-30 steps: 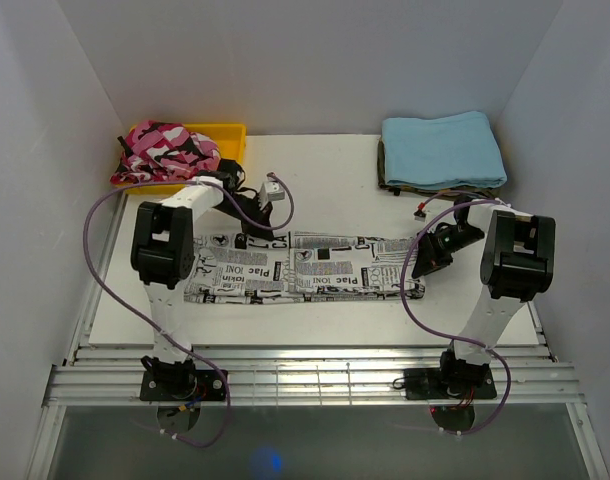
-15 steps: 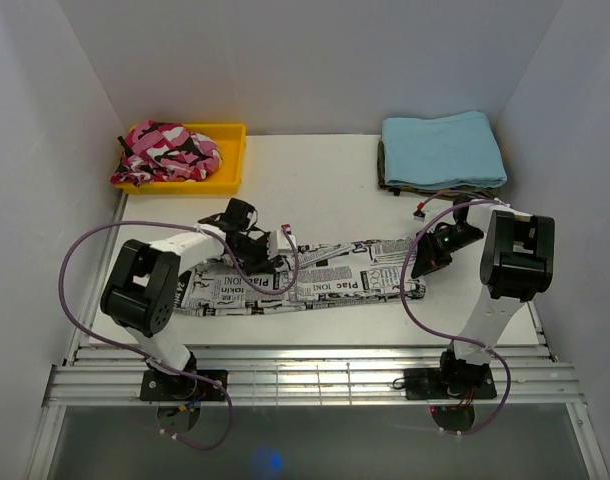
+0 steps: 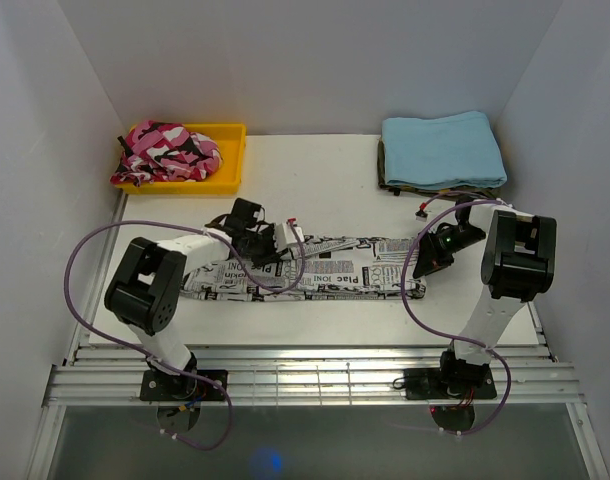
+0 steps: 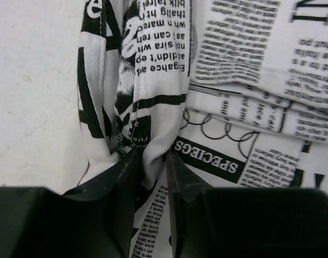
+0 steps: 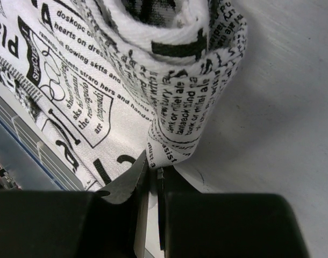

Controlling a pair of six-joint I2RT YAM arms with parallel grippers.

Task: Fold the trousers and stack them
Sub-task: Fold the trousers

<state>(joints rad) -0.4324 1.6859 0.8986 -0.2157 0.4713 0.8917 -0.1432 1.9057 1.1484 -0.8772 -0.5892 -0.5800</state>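
Observation:
I need to open my left gripper, which holds a raised fold near the middle of the trousers, and take the trousers' waist end (image 3: 193, 284) with it before my right gripper folds the trousers over.
The trousers (image 3: 335, 272), white with black newspaper print, lie as a long narrow strip across the middle of the white board. My left gripper (image 3: 285, 240) is low over their left-centre part. In the left wrist view its jaws (image 4: 152, 156) are closed, with a raised fold of the trousers (image 4: 153, 80) between the fingertips. My right gripper (image 3: 426, 266) is at the strip's right end. In the right wrist view it (image 5: 153, 171) is shut on a rolled edge of the trousers (image 5: 175, 70).
A yellow tray (image 3: 232, 150) at the back left holds a pink camouflage garment (image 3: 165, 150). A folded light blue cloth (image 3: 442, 148) lies at the back right on a darker piece. White walls close in on both sides, and metal slats (image 3: 315, 375) run along the near edge.
My left arm swung down and right from the trousers' far edge, bringing cloth with it, so the strip is narrower. Its jaws are still closed on the fold. The right gripper has stayed in place.

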